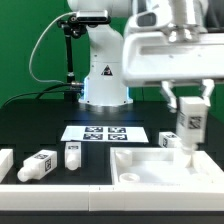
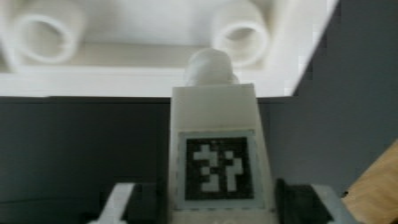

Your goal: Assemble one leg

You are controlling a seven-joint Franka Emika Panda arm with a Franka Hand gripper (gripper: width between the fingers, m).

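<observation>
Next, I release the leg from my gripper standing upright at the panel's near corner (image 1: 202, 176) (image 2: 242, 38), the one farthest from the marker board.
My gripper (image 1: 189, 108) is shut on a leg (image 1: 189, 131), a small white post with a black-and-white tag, held upright over the near right corner of the large white tray-shaped panel (image 1: 135, 175). In the wrist view the leg (image 2: 217, 135) fills the middle between my fingers (image 2: 128, 203), its rounded tip pointing at a socket hole (image 2: 237, 40) in the panel (image 2: 125, 78). Three more legs lie on the table at the exterior view's left: one tagged (image 1: 38, 165), one pointing toward the camera, one at the edge (image 1: 5, 161).
The marker board (image 1: 105, 133) lies on the black table in front of the robot base (image 1: 104, 82). A second socket hole (image 2: 48, 40) shows in the panel in the wrist view. A tan surface (image 2: 377, 185) shows at that view's edge.
</observation>
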